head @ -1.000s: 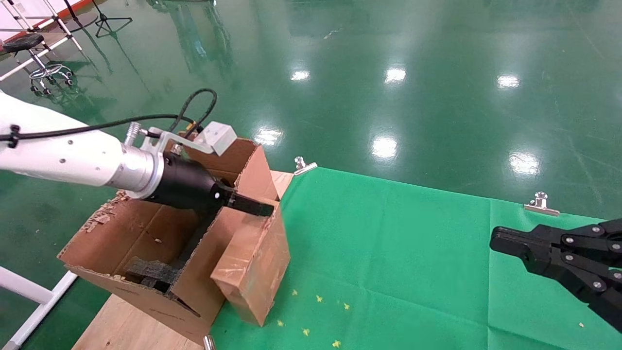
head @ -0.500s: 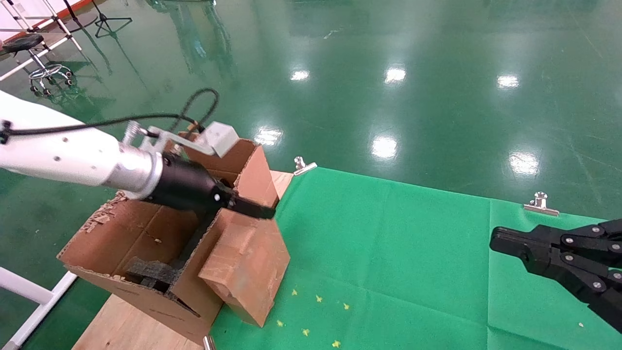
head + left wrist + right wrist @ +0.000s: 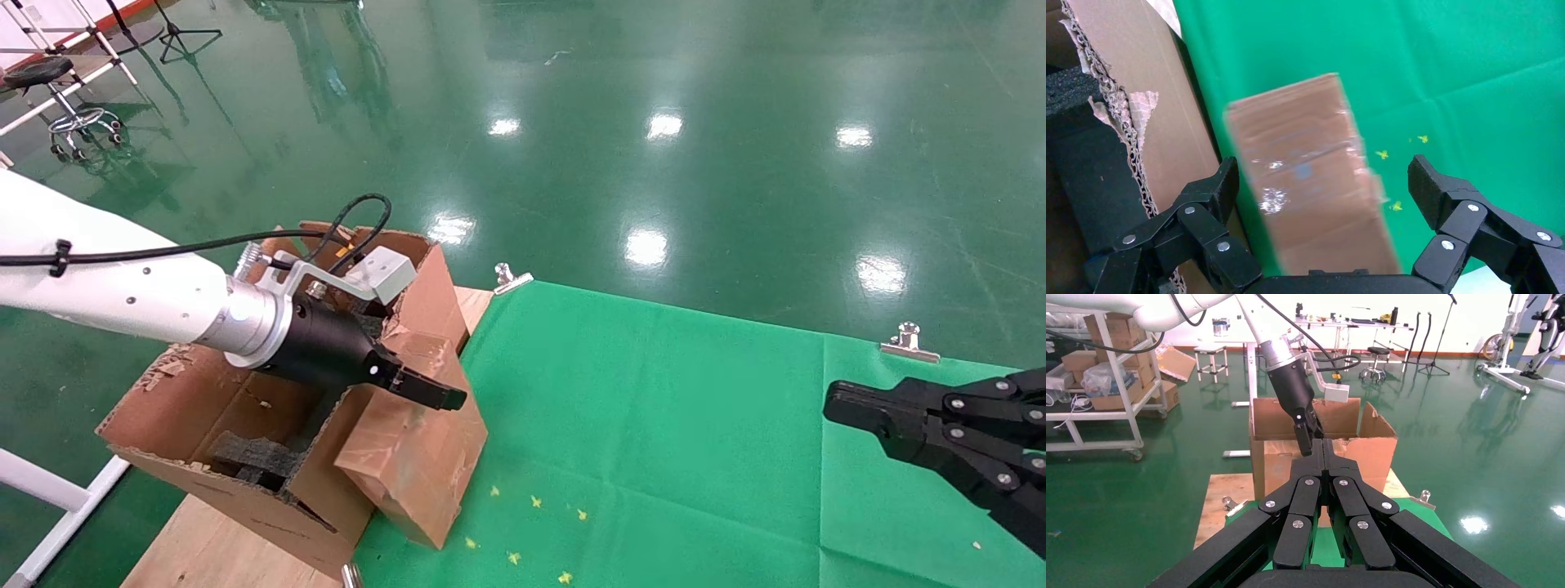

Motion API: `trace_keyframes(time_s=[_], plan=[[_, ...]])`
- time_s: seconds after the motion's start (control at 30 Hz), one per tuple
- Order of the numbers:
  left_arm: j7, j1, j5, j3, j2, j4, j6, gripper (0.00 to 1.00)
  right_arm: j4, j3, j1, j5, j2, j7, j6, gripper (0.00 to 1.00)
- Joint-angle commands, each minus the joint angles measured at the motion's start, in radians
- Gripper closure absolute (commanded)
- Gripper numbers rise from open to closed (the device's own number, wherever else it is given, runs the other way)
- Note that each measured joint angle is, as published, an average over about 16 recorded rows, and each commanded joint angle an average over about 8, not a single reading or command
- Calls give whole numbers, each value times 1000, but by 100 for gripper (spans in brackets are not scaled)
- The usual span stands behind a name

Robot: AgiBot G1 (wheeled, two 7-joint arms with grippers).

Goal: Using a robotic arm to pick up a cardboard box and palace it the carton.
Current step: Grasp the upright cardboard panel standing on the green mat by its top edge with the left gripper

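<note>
The left gripper will close on the broad sides (image 3: 439,423) (image 3: 1364,173) of the cardboard box, around the middle of the box's narrow taped top.
The small reddish-brown taped cardboard box (image 3: 409,457) stands on the green cloth, just beside the side wall of the large tan carton (image 3: 204,482). My left gripper (image 3: 425,392) on the white arm is just above the box's top edge. In the left wrist view the left gripper (image 3: 1324,184) is wide open, with the box (image 3: 1309,177) between its fingers (image 3: 1223,184) and clear of both. The carton's torn wall (image 3: 1168,122) is beside one finger. My right gripper (image 3: 833,404) hangs shut and empty over the cloth at the far right.
Black foam blocks (image 3: 245,457) lie inside the carton. The green cloth (image 3: 670,425) is held by metal clips (image 3: 511,278) (image 3: 909,343). Bare wooden board (image 3: 212,547) shows under the carton. Small yellow specks (image 3: 531,502) lie near the box.
My left gripper has come down and toward me, closer onto the box's top. The box's top has tipped a little to the left, back upright and clear of the carton. The right arm has not moved.
</note>
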Motion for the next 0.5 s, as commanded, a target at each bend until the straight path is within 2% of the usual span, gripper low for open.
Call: trace_keyframes(time_s=[0.03,0.1,0.17,0.5], plan=[[2,2,-1,1,0,0,0,60,0,0,0,0,0,0,0,0],[2,2,-1,1,0,0,0,84,0,0,0,0,0,0,0,0],[1,1,-1,1,0,0,0,99,0,0,0,0,0,0,0,0],[-2,-1,0,0,-1,0,-1,100,0,0,0,0,0,0,0,0]])
